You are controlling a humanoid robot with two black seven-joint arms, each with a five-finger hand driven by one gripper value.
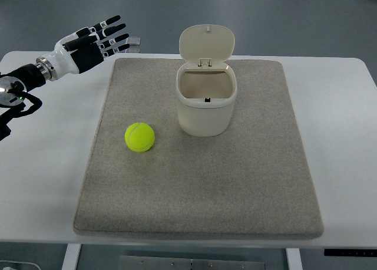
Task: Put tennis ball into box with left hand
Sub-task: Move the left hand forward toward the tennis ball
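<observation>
The left gripper needs to grasp the middle of the tennis ball [139,137], thumb near side, fingers far side.
A yellow-green tennis ball [140,137] lies on the beige mat [200,187], left of centre. To its right stands a cream box [206,102] with its hinged lid [207,42] flipped up at the back, so the inside shows empty. My left hand [97,40] hovers at the upper left, over the white table near the mat's far left corner. Its black and white fingers [112,29] are stretched out flat and hold nothing. It is well away from the ball, up and to the left of it. The right arm does not show.
The white table [47,164] extends around the mat on all sides, with its front edge near the bottom of the picture. Grey floor lies beyond the table's far edge.
</observation>
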